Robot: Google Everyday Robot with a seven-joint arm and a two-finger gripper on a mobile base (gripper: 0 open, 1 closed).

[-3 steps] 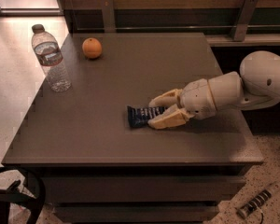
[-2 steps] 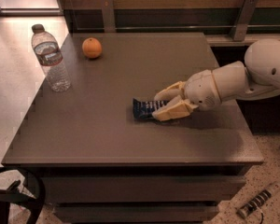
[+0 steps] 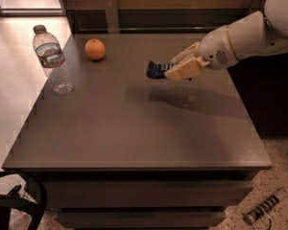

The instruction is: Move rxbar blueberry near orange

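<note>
The gripper needs to release the rxbar blueberry on the table (image 3: 116,50) beside the orange, facing away from the water bottle.
The rxbar blueberry (image 3: 156,70), a flat dark navy bar, is held in my gripper (image 3: 178,67) and hangs above the table right of centre; its shadow lies on the tabletop below. The gripper's tan fingers (image 3: 184,69) are shut on the bar's right end, and the white arm reaches in from the upper right. The orange (image 3: 95,49) sits on the table at the back left, well to the left of the bar and apart from it.
A clear water bottle (image 3: 53,60) stands upright near the left edge of the dark table (image 3: 134,133), in front and left of the orange. A rail runs along the back edge. A power strip lies on the floor.
My gripper has lifted the bar off the tabletop and carried it up and toward the back of the table. The orange and the bottle have not moved.
</note>
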